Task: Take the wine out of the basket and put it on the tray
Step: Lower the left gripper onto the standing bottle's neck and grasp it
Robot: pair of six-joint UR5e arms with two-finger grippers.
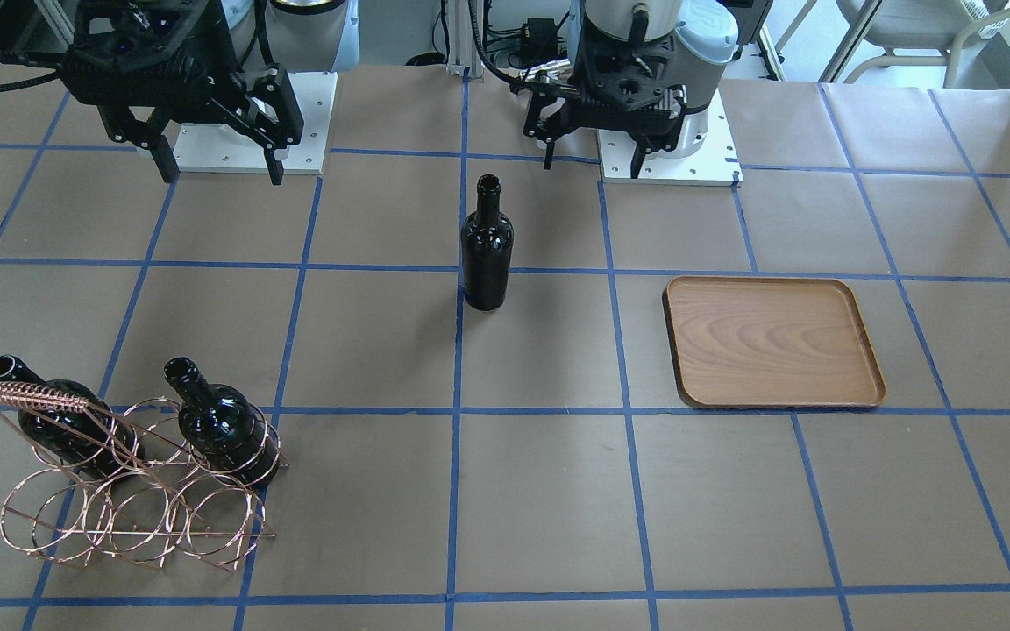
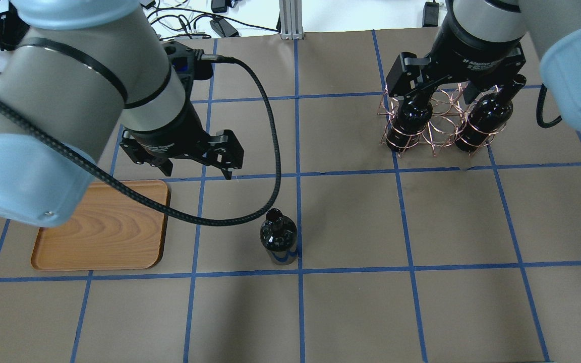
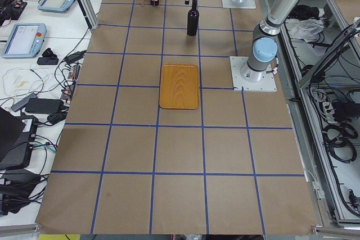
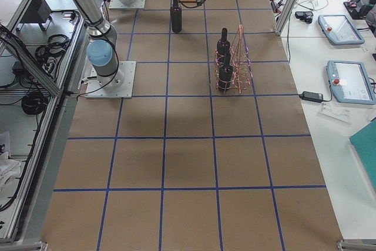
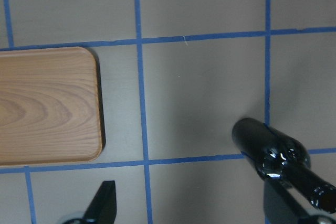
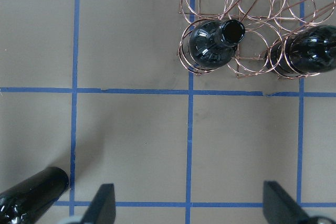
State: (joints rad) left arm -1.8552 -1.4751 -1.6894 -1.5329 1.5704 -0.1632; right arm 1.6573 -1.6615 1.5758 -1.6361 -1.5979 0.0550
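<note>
The robot's left gripper needs to next move to the neck [image 1: 487, 200] [image 5: 307, 183] of the wine bottle that stands apart from the basket, then close there.
One wine bottle [image 1: 486, 254] stands upright on the table's middle, apart from the basket and tray; it also shows in the overhead view [image 2: 279, 237]. Two more bottles [image 1: 224, 429] [image 1: 58, 421] sit in the copper wire basket [image 1: 128, 499]. The wooden tray [image 1: 772, 342] lies bare. My left gripper [image 1: 593, 166] is open and empty, raised between tray [image 5: 47, 103] and standing bottle [image 5: 278, 156]. My right gripper [image 2: 459, 93] is open and empty, raised over bare table behind the basket [image 6: 247, 24].
The table is brown paper with a blue tape grid. The two white arm base plates [image 1: 246, 123] [image 1: 672, 145] sit at the robot's side. Tablets and cables lie on side benches [image 3: 34, 32].
</note>
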